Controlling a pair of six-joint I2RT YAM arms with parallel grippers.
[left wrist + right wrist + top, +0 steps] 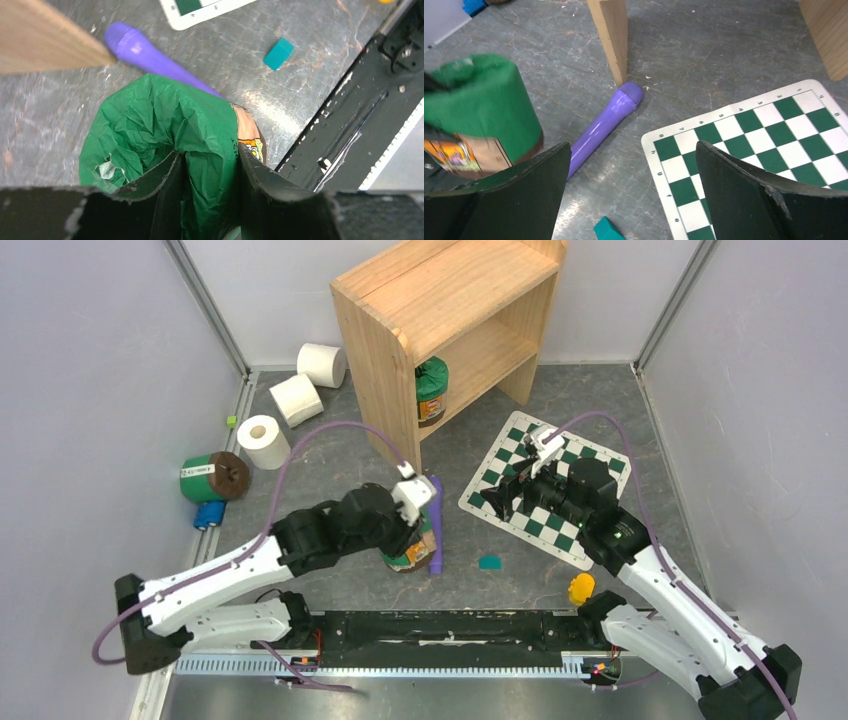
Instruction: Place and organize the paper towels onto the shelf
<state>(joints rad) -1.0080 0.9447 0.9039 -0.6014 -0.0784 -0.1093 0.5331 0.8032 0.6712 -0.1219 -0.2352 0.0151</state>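
Note:
My left gripper has the green-wrapped paper roll, now upright in front of the shelf. It will let go of it on the floor (464,533) (220,57) between the purple cylinder and the teal block.
Three white paper towels lie on the floor at the back left: one (322,364), one (296,399) and one (263,441), all outside the wooden shelf (450,310). My left gripper (418,530) is far from them, in front of the shelf. In the left wrist view it (210,170) is shut on the crumpled green wrap of an upright paper roll (160,120). My right gripper (507,495) hovers over the checkered board's left edge. In the right wrist view it (631,170) is open and empty.
A second green-wrapped paper roll stands on the lower shelf, and a third (213,477) lies on its side at left. A purple cylinder (436,525) lies beside the held paper roll. A teal block (489,562), a yellow object (581,588) and the checkered board (560,490) are nearby.

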